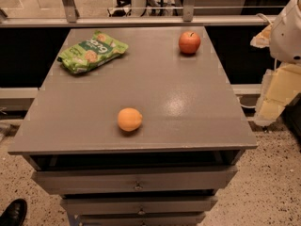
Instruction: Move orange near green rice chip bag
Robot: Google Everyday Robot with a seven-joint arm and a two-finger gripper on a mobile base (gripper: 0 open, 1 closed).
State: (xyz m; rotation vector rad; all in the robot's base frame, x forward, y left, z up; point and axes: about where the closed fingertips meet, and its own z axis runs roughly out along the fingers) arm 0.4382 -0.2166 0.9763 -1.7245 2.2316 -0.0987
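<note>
Next, I close my gripper on the orange (130,119) near the table's front edge, to move it near the green rice chip bag.
The orange (129,119) is small, round and matte, and lies on the grey table top (188,107) near the front edge, slightly left of centre. The green rice chip bag (92,51) lies flat at the back left of the table, well apart from the orange. Part of my arm (288,29), white and rounded, shows at the right edge, off the table and to its right. The gripper itself is in view. Nothing holds the orange.
A red apple (189,42) with a stem stands at the back right of the table. Drawers (136,180) sit under the front edge. A rail (141,20) runs behind the table. A black shoe (13,213) is on the floor at the bottom left.
</note>
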